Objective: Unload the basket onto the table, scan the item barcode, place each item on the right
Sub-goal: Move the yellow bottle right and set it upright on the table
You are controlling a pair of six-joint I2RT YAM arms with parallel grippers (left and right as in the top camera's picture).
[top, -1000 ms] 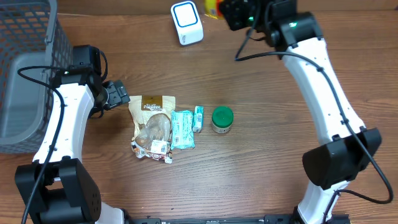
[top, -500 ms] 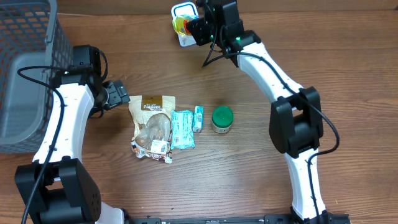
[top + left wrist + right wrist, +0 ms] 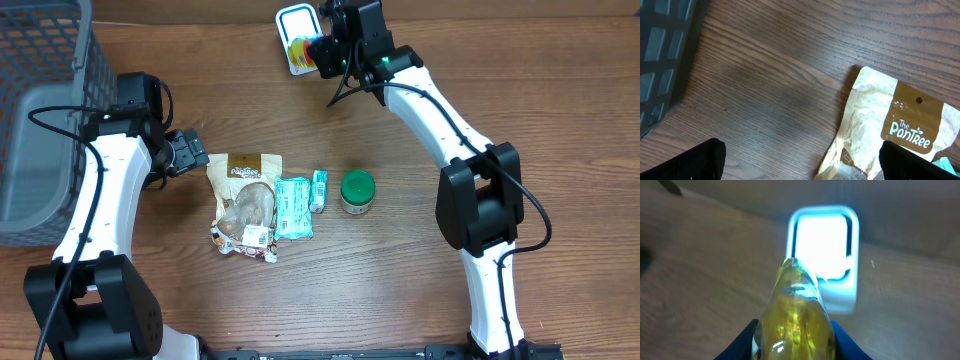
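The robot's right gripper will set the yellow bottle down on the bare wood (image 3: 485, 171) below the arm's black elbow.
My right gripper (image 3: 322, 52) is shut on a clear yellow bottle (image 3: 300, 51) and holds it just in front of the white barcode scanner (image 3: 293, 22) at the back of the table. In the right wrist view the yellow bottle (image 3: 797, 312) sits between black fingers (image 3: 746, 341), and the scanner (image 3: 826, 255) glows bright behind it. No barcode shows on the bottle. My left gripper (image 3: 190, 155) stands open and empty beside a brown Pantree bag (image 3: 245, 180); its dark fingertips (image 3: 687, 162) frame the wood and the bag's edge (image 3: 890, 125).
A grey mesh basket (image 3: 40, 110) stands at the far left, and its wall (image 3: 660, 50) is close to the left wrist. By the bag lie a teal packet (image 3: 293, 207), a small teal box (image 3: 318, 190) and a green-lidded jar (image 3: 357, 190).
The right arm swung in from the right and brought the yellow bottle to the scanner, lowering it a good way. The left arm has not moved.
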